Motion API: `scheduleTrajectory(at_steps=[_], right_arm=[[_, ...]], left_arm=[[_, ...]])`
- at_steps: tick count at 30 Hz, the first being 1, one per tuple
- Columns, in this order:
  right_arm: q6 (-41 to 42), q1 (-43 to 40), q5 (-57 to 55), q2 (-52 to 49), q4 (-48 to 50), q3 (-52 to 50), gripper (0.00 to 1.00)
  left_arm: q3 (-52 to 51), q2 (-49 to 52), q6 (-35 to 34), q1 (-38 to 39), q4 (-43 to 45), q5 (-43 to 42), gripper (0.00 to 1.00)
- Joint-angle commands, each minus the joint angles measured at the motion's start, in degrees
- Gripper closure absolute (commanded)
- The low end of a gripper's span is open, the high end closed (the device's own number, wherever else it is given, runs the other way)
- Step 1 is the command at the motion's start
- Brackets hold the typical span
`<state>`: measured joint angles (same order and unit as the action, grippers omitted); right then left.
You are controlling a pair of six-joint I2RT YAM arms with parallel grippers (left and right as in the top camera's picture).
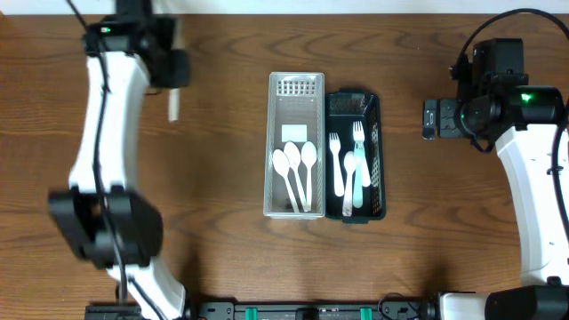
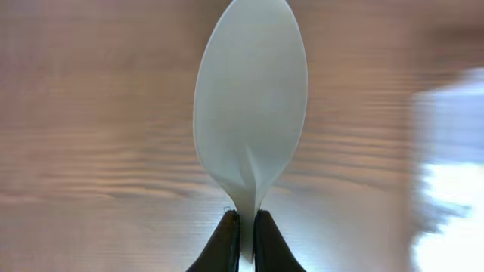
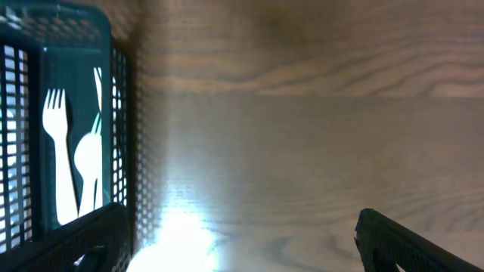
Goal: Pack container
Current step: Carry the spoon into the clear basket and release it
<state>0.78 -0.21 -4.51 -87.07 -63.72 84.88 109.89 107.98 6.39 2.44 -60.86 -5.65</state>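
Next, I release the white plastic spoon from my left gripper on top of the middle spoon in the white basket (image 1: 303, 171).
My left gripper (image 1: 175, 89) is at the far left of the table, shut on the handle of a white plastic spoon (image 1: 174, 107). In the left wrist view the spoon's bowl (image 2: 249, 98) stands out ahead of the closed fingers (image 2: 246, 227) above bare wood. A white basket (image 1: 274, 142) in the middle holds three white spoons (image 1: 294, 169). A dark green basket (image 1: 380, 142) beside it on the right holds white forks (image 1: 347, 169) and a pale teal one. My right gripper (image 1: 430, 119) is open and empty, right of the green basket, whose wall shows in the right wrist view (image 3: 121, 128).
The two baskets stand side by side, touching, in the middle of the wooden table. A bright glare patch lies on the wood in the right wrist view (image 3: 178, 234). Both arm bases stand at the front edge of the table.
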Motion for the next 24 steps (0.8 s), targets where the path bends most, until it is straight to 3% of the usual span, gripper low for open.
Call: scheduleTrajectory(at_steps=[1,6,13,24], right_arm=[[-0.8,-0.3,-0.7,-0.3,1.2,-0.2,0.01],[-0.8,-0.3,-0.7,-0.3,2.6,-0.2,0.01],[-1.0,-0.3,-1.7,-0.3,2.6,-0.2,0.01],[0.9,-0.3,-1.2,-0.3,2.6,-0.2,0.01]], left_arm=[[0.2,-2.8,-7.5,6.4,-3.2,-0.4,0.94],[-0.1,-3.3,-16.2,16.7,-8.0,-2.8,0.94],[-3.9,-0.3,-29.5,26.1,-8.3,-2.8,0.94],[-5.5,11.6,-32.4,33.2,-5.8,-2.7,0.94]])
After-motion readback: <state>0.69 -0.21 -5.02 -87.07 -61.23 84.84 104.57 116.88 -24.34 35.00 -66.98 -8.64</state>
